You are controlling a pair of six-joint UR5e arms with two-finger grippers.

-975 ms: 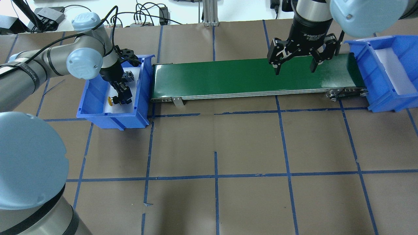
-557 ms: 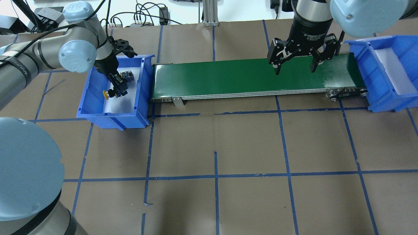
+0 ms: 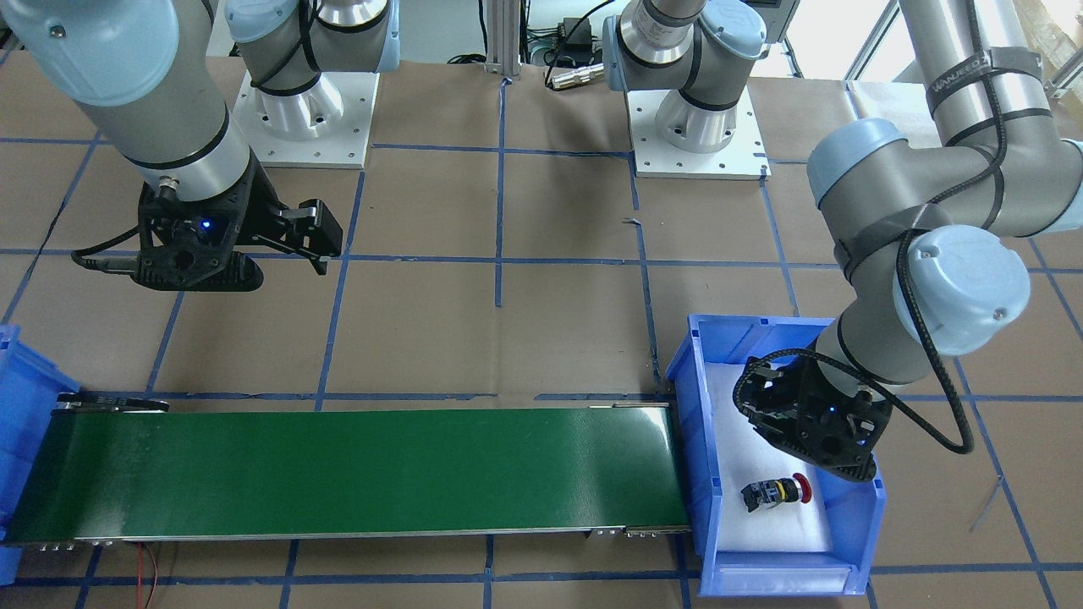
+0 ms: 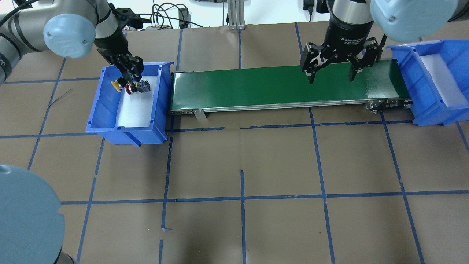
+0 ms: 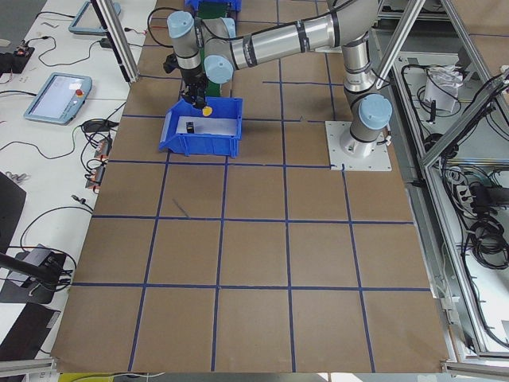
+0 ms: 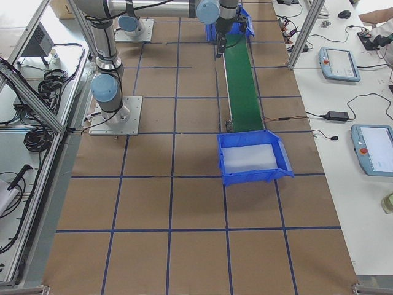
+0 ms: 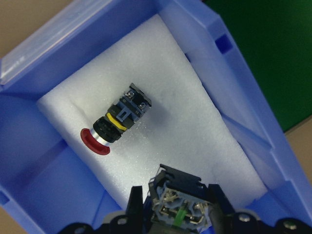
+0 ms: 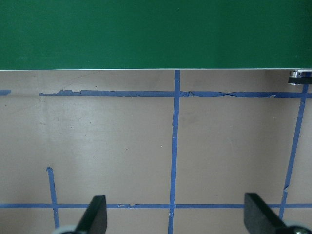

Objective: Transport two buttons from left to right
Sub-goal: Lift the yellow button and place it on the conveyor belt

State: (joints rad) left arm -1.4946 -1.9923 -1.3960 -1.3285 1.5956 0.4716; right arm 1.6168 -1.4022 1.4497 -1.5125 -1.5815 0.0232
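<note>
The robot's left gripper needs to place the yellow button on the green conveyor belt (image 3: 574, 458) near the bin of the red button.
My left gripper (image 4: 129, 79) is shut on the yellow button (image 4: 116, 84) and holds it above the far part of the left blue bin (image 4: 124, 129). In the left wrist view the held button's black-and-silver body (image 7: 178, 208) sits between the fingers. The red button (image 7: 117, 123) lies on its side on the white foam in that bin, just under and beside the held one (image 4: 141, 87), and it also shows in the front view (image 3: 774, 492). My right gripper (image 4: 331, 79) is open and empty, hanging over the brown table in front of the green conveyor belt (image 4: 256, 86).
The right blue bin (image 4: 436, 110) with a white foam liner stands at the belt's right end. The belt runs between the two bins. Brown table paper with blue tape lines (image 4: 242, 198) fills the front. Cables lie along the back edge.
My left gripper has risen and moved toward the far side of the left bin with the yellow button in it. The right gripper has not moved.
</note>
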